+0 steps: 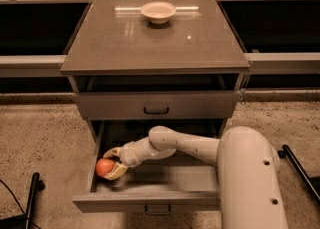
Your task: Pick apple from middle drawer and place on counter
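Observation:
My gripper's fingertips touch only the near edge of the apple next to the drawer's side. I will open, back away and take the apple [104, 167] from above.
The middle drawer [150, 199] is pulled open from the grey cabinet. The small red-orange apple [104, 167] lies in its tray at the left end. My gripper [111, 165] reaches into the drawer from the right, its pale fingers [113, 152] set on either side of the apple, one above and one below. The glossy brown-grey counter [120, 38] is the cabinet's top, well above the drawer.
A shallow beige bowl [158, 11] stands at the back middle of the counter. A closed drawer front with a dark handle [156, 108] sits just over the open drawer. My large white arm body [250, 183] fills the lower right. A dark pole [30, 198] stands at lower left.

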Controlling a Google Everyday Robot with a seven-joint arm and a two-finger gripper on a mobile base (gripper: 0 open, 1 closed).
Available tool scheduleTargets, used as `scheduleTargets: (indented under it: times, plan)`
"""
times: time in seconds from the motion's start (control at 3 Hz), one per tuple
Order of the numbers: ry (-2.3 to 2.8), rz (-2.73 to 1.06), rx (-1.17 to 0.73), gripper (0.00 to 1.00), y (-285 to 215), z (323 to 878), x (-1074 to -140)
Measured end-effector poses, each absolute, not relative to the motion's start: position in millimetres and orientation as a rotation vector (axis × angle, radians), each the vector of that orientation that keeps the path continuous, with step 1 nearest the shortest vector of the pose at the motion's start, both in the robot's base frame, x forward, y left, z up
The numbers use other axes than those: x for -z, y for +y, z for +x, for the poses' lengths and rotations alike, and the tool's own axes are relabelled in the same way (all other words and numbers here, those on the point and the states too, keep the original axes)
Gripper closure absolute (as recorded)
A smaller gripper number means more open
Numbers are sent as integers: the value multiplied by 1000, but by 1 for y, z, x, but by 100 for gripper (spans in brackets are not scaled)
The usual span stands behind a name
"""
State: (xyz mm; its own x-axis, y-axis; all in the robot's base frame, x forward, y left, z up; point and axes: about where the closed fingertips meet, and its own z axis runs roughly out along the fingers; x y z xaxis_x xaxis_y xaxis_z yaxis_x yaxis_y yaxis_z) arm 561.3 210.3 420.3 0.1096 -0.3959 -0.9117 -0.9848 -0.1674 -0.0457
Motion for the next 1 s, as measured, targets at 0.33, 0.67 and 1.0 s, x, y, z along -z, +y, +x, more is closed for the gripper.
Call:
scheduleTargets:
  times: [0.33,0.67,1.0]
  plan:
    - [1359,-1678,-1037,34,214,561,-422]
    - [1350,-1696,-1042,39,225,556,-425]
    - [1348,-1705,-1046,57,231,553,-426]
